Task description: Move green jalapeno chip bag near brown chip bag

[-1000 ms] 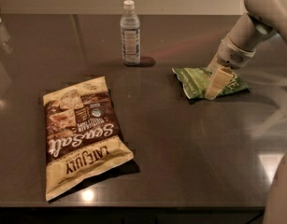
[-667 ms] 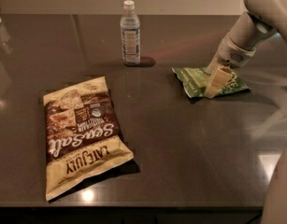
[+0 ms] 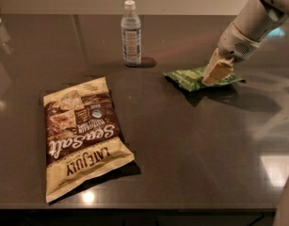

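My gripper will let go of the green jalapeno chip bag close beside the brown chip bag, in front of the bottle (image 3: 153,116).
The green jalapeno chip bag (image 3: 188,77) is at the right middle of the dark table (image 3: 191,145), with a shadow under it as if slightly lifted. My gripper (image 3: 215,74) comes down from the upper right, and its cream fingers (image 3: 218,68) are shut on the bag's right half. The brown chip bag (image 3: 83,135), brown and cream with "Sea Salt" script, lies flat at the front left. It is well apart from the green bag.
A clear plastic water bottle (image 3: 131,33) stands upright at the back centre, left of the green bag. The table's front edge (image 3: 134,207) runs along the bottom. Part of the robot's body (image 3: 286,206) shows at the lower right corner.
The gripper and the green bag have shifted a little to the left and slightly up. The brown bag and the bottle have not moved.
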You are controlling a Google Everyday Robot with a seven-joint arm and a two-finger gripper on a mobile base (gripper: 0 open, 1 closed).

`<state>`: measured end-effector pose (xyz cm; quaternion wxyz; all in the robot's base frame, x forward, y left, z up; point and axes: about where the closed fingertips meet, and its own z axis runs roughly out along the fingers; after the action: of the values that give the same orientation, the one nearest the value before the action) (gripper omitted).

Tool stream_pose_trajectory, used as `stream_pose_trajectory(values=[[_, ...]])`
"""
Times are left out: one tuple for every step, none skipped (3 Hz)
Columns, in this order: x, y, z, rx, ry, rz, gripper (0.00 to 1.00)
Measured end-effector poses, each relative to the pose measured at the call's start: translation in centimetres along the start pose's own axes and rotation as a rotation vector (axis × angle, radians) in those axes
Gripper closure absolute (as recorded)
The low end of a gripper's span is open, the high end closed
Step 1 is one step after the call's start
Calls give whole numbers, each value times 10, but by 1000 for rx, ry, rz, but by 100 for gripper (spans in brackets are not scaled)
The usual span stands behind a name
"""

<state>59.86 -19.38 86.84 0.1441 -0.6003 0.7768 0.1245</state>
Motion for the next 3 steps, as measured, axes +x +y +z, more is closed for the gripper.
stream_pose_trajectory(values=[[-20,28,-17,-27,-57,-10,100],[-32,52,-20,-53,-89,-21,100],[-50,78,-16,-96,-136,-38,100]])
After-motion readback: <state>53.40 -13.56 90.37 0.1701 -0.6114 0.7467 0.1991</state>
